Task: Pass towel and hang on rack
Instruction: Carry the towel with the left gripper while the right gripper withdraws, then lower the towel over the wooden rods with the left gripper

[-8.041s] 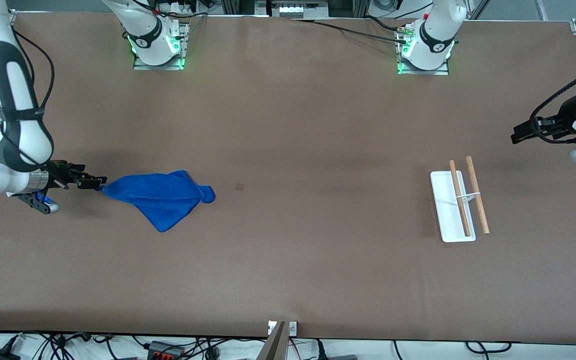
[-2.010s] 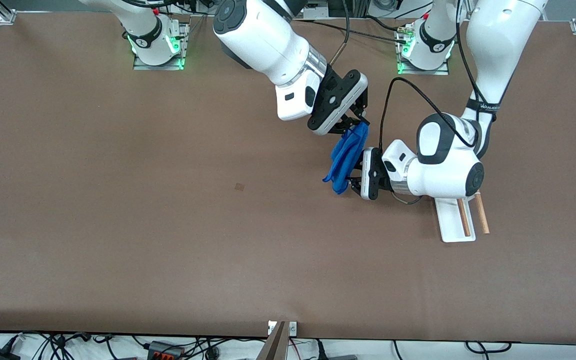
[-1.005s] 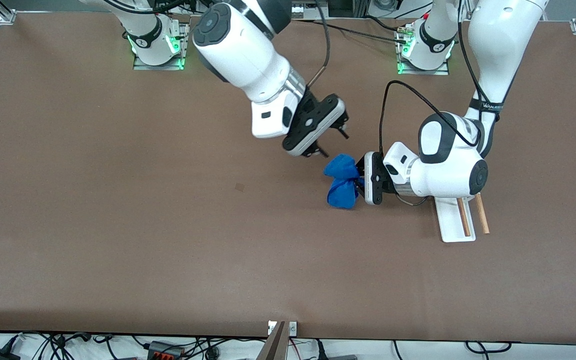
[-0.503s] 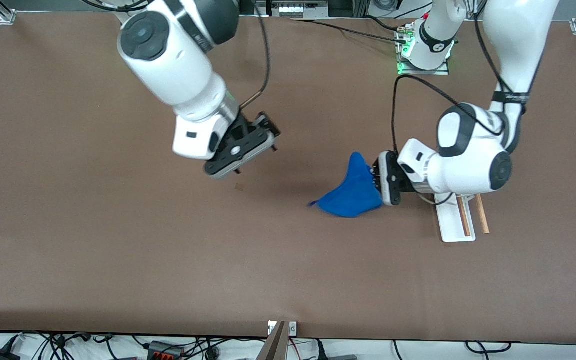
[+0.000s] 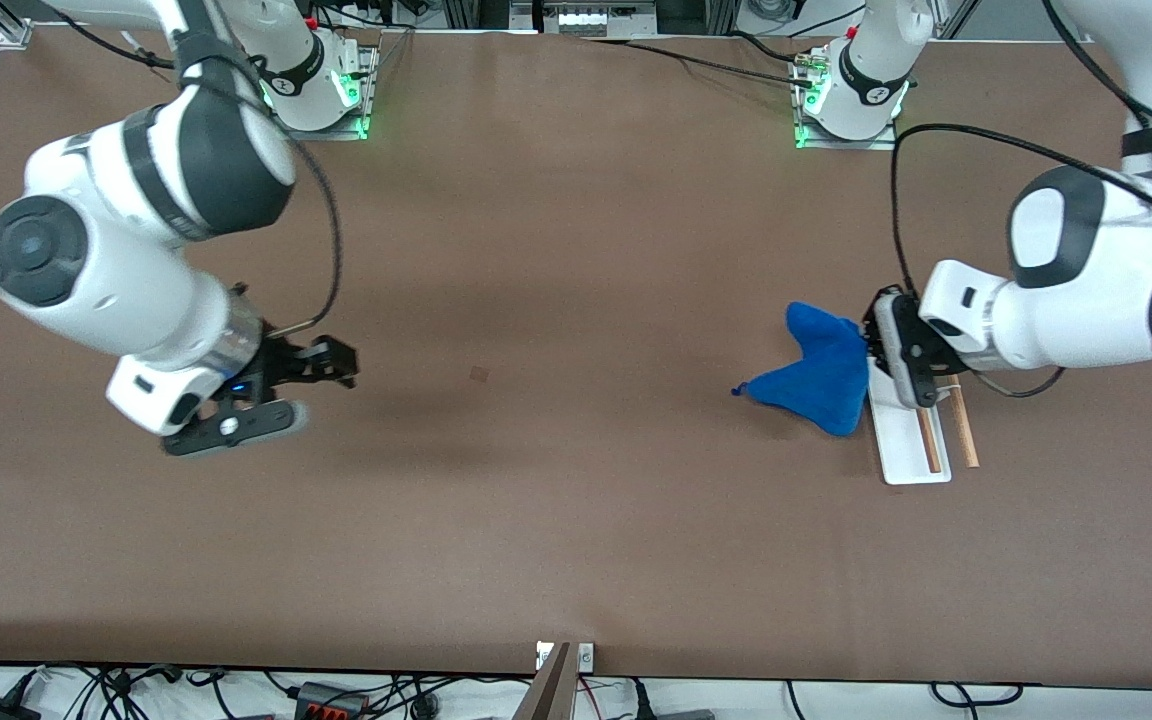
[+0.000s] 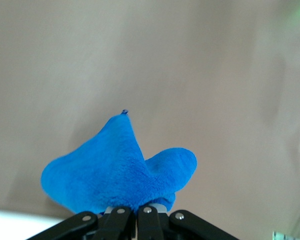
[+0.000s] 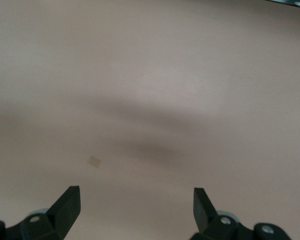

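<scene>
My left gripper needs to let go of the blue towel across the middle of both wooden rods [image 5: 928, 407], above the rack's white base.
The blue towel [image 5: 821, 372] hangs bunched from my left gripper [image 5: 874, 345], which is shut on it just beside the rack [image 5: 904, 455], over the end of its white base. The rack's two wooden rods [image 5: 964, 433] show partly under the left arm. In the left wrist view the towel [image 6: 115, 172] fills the space in front of the closed fingers [image 6: 145, 222], its tiny loop at the tip. My right gripper [image 5: 331, 362] is open and empty over bare table toward the right arm's end; in the right wrist view [image 7: 135, 205] only table shows between its fingers.
A small dark spot [image 5: 479, 374] marks the brown table near the middle. Cables and a bracket [image 5: 564, 660] lie along the table's edge nearest the front camera. The two arm bases [image 5: 316, 85] stand at the edge farthest from it.
The right gripper let go of the towel and has swung away toward the right arm's end of the table. The left gripper has carried the towel toward the rack.
</scene>
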